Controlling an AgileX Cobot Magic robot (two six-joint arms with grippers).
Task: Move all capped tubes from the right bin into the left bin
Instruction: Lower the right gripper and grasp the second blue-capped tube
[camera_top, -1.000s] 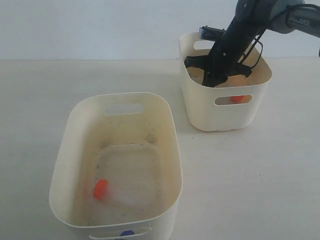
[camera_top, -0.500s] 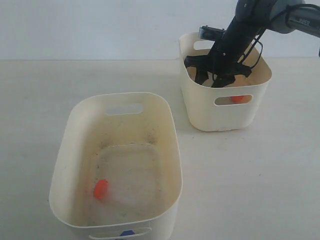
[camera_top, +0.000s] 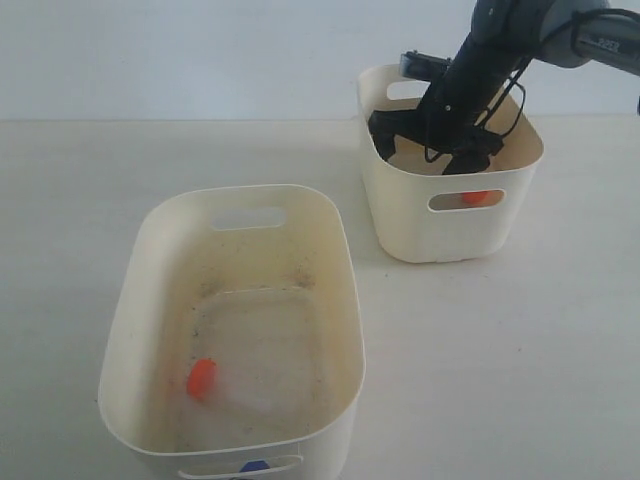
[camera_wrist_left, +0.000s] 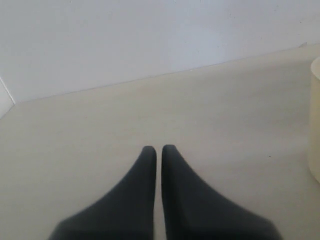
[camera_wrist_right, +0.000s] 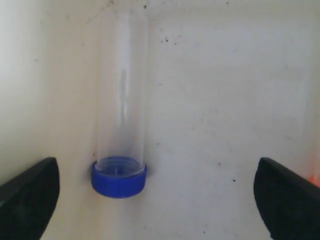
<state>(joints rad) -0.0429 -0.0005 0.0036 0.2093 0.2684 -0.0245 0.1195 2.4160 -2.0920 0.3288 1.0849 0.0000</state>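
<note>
My open right gripper will shift toward the bin's side and grip near the blue cap (camera_wrist_right: 119, 177), as the blue-capped tube lies along the bin's side, off-center between my fingers.
The right bin (camera_top: 415, 225) stands at the back right with my right arm reaching down into it. My right gripper (camera_top: 436, 148) (camera_wrist_right: 157, 200) is wide open above the bin floor, with nothing between its fingers (camera_wrist_right: 27, 195). Beneath it a clear tube with a blue cap (camera_wrist_right: 119, 177) lies on the speckled floor, nearer one finger. An orange cap (camera_top: 477, 198) shows through the bin's front slot. The left bin (camera_top: 335, 300) holds an orange-capped tube (camera_top: 202, 378), and a blue cap (camera_top: 254, 466) shows at its front slot. My left gripper (camera_wrist_left: 158, 150) is shut and empty over bare table.
The left wrist view catches a cream bin edge (camera_wrist_left: 316, 125) at its side. A pale wall rises behind the table. The right arm's cables hang inside the right bin (camera_top: 500, 110).
My right gripper has opened inside the right bin. The tubes in the left bin have not moved.
</note>
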